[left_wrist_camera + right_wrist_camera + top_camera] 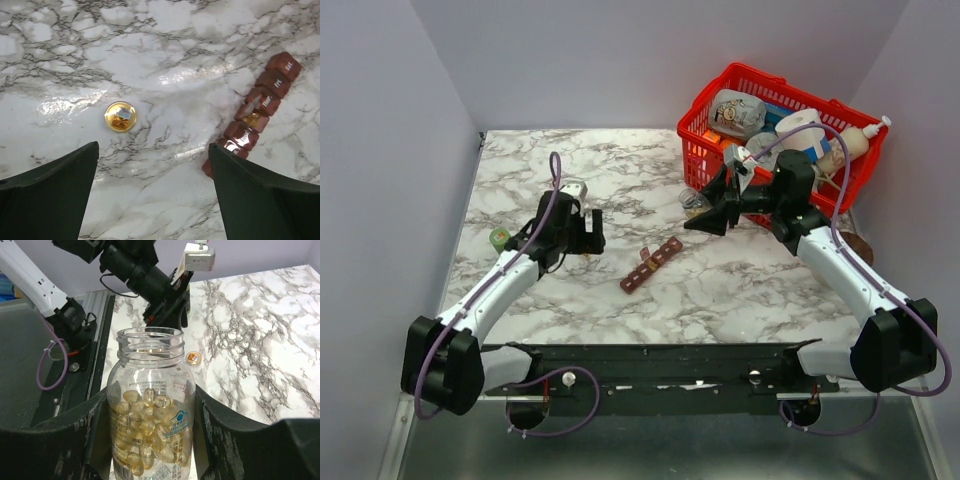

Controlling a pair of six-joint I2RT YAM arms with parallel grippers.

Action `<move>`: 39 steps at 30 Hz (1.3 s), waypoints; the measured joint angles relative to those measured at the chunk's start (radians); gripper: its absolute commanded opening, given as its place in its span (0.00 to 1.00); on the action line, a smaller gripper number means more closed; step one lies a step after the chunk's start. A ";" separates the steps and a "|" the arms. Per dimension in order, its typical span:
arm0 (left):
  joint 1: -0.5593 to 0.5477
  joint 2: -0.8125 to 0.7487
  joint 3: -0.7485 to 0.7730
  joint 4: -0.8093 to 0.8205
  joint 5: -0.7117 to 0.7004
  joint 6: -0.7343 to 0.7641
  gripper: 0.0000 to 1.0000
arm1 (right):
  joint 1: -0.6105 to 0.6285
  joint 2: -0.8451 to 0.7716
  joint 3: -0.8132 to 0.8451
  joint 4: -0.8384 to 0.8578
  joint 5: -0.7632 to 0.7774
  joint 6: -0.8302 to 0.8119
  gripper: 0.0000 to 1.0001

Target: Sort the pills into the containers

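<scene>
My left gripper is going to close around the rim of the round golden cap (585,256) (120,117), which is lying on the marble near the strip of compartments.
A round gold-coloured jar lid (120,116) lies on the marble; it also shows in the right wrist view (193,357). My left gripper (153,147) is open and empty just short of it (582,238). The dark red-brown compartment strip (652,265) lies slanted mid-table. In the left wrist view the strip (262,102) is at the right, with one compartment open and a pill (252,119) inside. My right gripper (150,392) is shut on an uncapped clear bottle (150,420) that is about half full of pale yellow capsules, held near the basket (705,212).
A red plastic basket (705,150) full of bottles and packets stands at the back right. A greenish round cap (500,238) lies left of my left arm. A dark brown object (857,246) sits by the right wall.
</scene>
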State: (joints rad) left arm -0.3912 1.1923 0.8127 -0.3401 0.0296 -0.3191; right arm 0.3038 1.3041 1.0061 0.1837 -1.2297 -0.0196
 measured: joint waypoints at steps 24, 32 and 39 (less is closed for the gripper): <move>0.096 0.441 0.119 -0.044 -0.029 -0.031 0.70 | 0.000 0.000 0.000 -0.010 0.000 -0.008 0.09; 0.045 0.496 0.180 -0.070 -0.096 -0.031 0.65 | 0.000 0.003 0.000 -0.010 0.000 -0.009 0.09; 0.008 0.504 0.186 -0.094 -0.175 -0.030 0.51 | 0.000 0.003 0.000 -0.010 0.000 -0.009 0.09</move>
State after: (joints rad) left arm -0.3836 1.6966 0.9989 -0.4343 -0.1452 -0.3489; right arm 0.3035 1.3071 1.0058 0.1734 -1.2297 -0.0284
